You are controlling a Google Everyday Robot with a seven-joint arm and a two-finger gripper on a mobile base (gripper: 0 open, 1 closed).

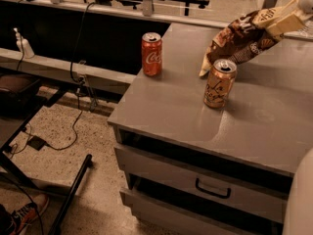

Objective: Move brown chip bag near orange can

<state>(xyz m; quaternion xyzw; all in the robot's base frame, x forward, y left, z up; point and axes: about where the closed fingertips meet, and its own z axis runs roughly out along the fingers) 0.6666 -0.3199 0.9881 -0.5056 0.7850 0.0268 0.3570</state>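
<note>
My gripper will release the brown chip bag on the grey cabinet top behind the orange can (245, 62).
The brown chip bag (242, 35) hangs tilted over the back of the grey cabinet top (171, 106). Its upper right end is clamped in my gripper (286, 19), which reaches in from the top right corner and is shut on it. The bag's cream lower end points down-left and comes down just behind the orange can (219, 83), close to its silver top. I cannot tell whether that end touches the cabinet top. The orange can stands upright near the middle of the cabinet top.
A red Coca-Cola can (152, 54) stands upright at the cabinet top's back left. The cabinet's front edge and drawers with a dark handle (212, 190) face me. Cables (73, 126) and a dark stand (68, 195) lie on the speckled floor at left. A pale rounded robot part (301, 199) fills the lower right corner.
</note>
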